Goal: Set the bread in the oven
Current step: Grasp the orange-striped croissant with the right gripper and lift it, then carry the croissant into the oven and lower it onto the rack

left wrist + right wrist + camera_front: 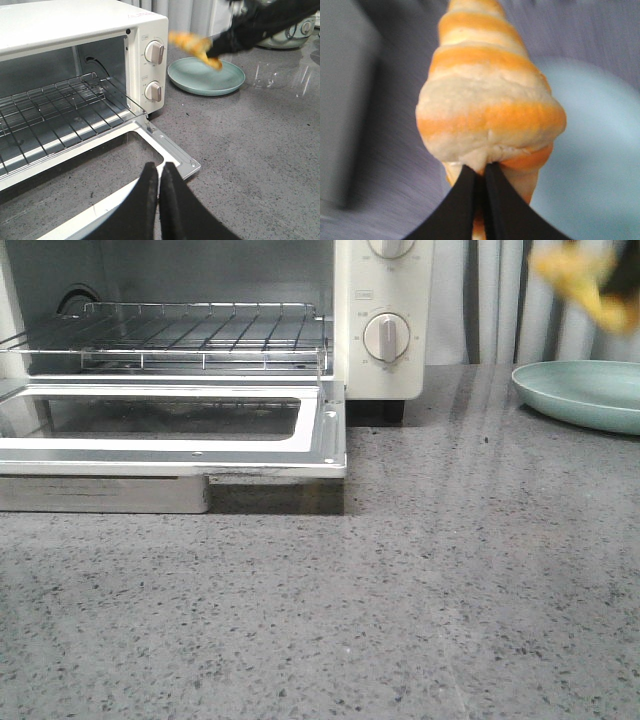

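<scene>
Next, I let go of the bread, now held above the mint-green plate, with my right gripper on the middle of the oven's bare wire rack [178, 315], above the folded-down door.
The bread [487, 100], a golden-brown roll with cream stripes, is pinched in my right gripper [480, 170] and held in the air above the mint-green plate [590, 392]. It shows blurred at the top right of the front view [580, 280] and in the left wrist view [196, 47]. The cream-white oven [385, 320] stands at the left with its glass door [170, 430] folded down flat and its wire rack [170, 335] bare. My left gripper [159, 172] is shut and empty, held back in front of the oven, clear of the door.
The oven's two round dials [153, 70] face forward. The plate also shows right of the oven in the left wrist view [206, 76]. A pale patterned bowl [287, 37] stands behind the plate. The grey speckled counter [400, 600] stretches in front.
</scene>
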Tool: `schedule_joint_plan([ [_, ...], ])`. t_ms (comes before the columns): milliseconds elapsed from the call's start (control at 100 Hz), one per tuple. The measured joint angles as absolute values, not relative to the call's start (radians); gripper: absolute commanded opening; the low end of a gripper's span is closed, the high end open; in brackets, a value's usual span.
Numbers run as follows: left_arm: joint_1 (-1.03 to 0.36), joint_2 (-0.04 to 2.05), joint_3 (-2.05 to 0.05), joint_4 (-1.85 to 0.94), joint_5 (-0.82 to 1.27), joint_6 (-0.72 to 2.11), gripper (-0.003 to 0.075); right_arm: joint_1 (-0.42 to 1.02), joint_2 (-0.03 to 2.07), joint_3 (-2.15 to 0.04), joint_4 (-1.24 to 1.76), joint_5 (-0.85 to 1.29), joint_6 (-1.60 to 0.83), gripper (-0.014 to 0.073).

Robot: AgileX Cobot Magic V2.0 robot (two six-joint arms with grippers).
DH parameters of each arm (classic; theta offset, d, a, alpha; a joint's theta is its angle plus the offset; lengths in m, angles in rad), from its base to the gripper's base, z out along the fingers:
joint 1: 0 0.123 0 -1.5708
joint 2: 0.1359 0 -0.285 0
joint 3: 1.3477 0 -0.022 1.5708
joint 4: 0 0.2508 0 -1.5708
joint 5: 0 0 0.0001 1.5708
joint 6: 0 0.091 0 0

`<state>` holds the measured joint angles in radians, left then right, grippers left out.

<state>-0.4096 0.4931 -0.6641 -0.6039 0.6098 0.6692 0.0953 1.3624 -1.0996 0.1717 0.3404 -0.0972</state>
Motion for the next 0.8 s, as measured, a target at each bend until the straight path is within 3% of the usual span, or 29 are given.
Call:
schedule_joint_plan([
  [170, -0.410, 0.493, -0.664, -0.604, 0.573, 0.669, -0.0022, 0.361, 1.253, -1.250, 0.118, 0.287, -0.099, -0.0064],
  [420, -0.410, 0.493, -0.664, -0.606, 0.546, 0.669, -0.0022, 0.735, 1.364, -1.368, 0.032, 0.280, -0.099, -0.0064],
  [560, -0.410, 0.493, -0.664, -0.613, 0.546, 0.669, -0.0022, 0.794, 1.502, -1.375, 0.018, 0.288, -0.099, -0.0065],
  [800, -0.410, 0.493, -0.664, -0.635, 0.564, 0.669, -0.0022, 0.772, 1.679, -1.375, 0.000, 0.280, -0.099, -0.0068],
])
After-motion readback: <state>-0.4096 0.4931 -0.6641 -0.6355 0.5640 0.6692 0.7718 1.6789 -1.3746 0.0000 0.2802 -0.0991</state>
